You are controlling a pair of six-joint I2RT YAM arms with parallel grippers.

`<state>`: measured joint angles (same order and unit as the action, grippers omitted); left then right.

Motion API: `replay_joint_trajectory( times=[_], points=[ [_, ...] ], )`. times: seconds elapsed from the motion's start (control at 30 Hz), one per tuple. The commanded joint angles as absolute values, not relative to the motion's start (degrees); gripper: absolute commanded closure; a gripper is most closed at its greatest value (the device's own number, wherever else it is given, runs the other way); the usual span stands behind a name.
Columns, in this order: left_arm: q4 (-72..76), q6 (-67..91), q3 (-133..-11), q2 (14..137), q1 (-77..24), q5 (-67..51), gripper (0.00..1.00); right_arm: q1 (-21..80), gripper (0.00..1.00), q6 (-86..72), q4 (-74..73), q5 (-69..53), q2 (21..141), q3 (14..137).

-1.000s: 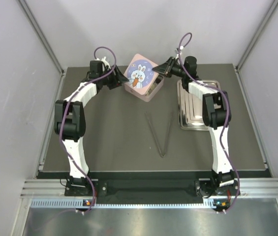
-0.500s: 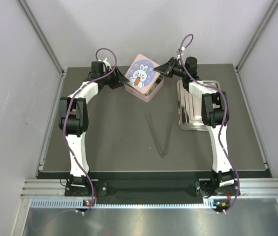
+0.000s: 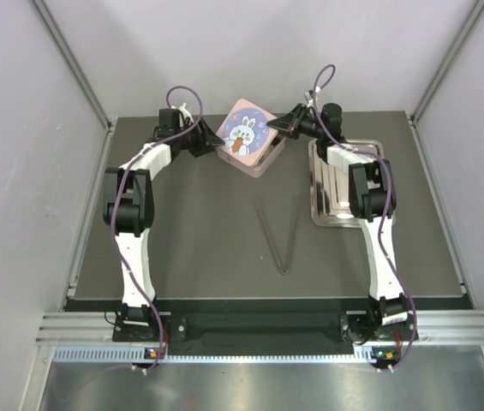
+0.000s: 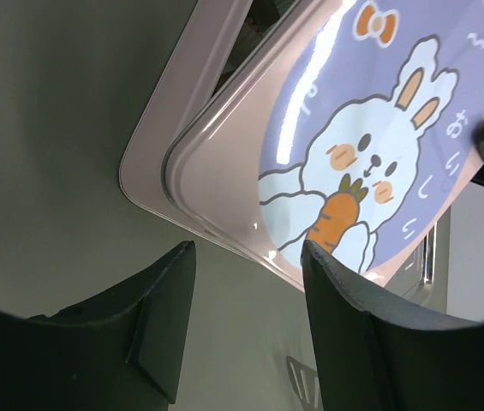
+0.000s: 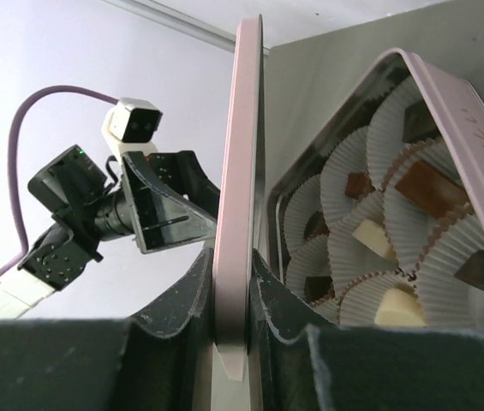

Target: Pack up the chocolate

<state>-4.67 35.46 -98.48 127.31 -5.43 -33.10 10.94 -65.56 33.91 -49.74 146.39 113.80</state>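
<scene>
The robot's right gripper should release the pink rabbit lid on top of the open pink box [image 3: 254, 136] [image 5: 379, 223], over the chocolate. The lid is now held tilted over the box.
The chocolate [image 5: 420, 190], dark brown and cream pieces in white paper cups, fills the open pink box [image 5: 481, 94]. My right gripper [image 5: 236, 287] is shut on the edge of the pink rabbit lid [image 5: 240, 171], holding it tilted over the box [image 3: 263, 158] at the table's far middle. In the top view the lid [image 3: 243, 130] hides the chocolate. My left gripper [image 4: 246, 257] is open just short of the lid's [image 4: 353, 154] lower corner, with nothing between its fingers. From above, the left gripper [image 3: 214, 139] is at the box's left side and the right gripper [image 3: 277, 127] at its right.
A metal tray [image 3: 344, 184] lies right of the box under the right arm. Metal tongs [image 3: 280, 231] lie on the dark mat in the middle. Grey walls close in the table on three sides.
The left arm has drawn in, bringing its gripper closer to the box's left side. The lid has shifted slightly left and lower in the right gripper's hold.
</scene>
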Motion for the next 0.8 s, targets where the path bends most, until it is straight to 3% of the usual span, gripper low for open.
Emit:
replay_joint_trajectory(
  times=[0.0, 0.77],
  points=[
    [-1.06, 35.42, -100.72, 127.71, -4.92, -34.19, 0.43, 10.2, 1.0, -67.32, 38.14, -51.68, 147.04, 116.46],
    [2.37, 38.85, -102.57, 132.27, -4.83, -36.65, 0.44, 8.7, 0.98, -65.92, 37.18, -51.77, 148.09, 115.4]
  ],
)
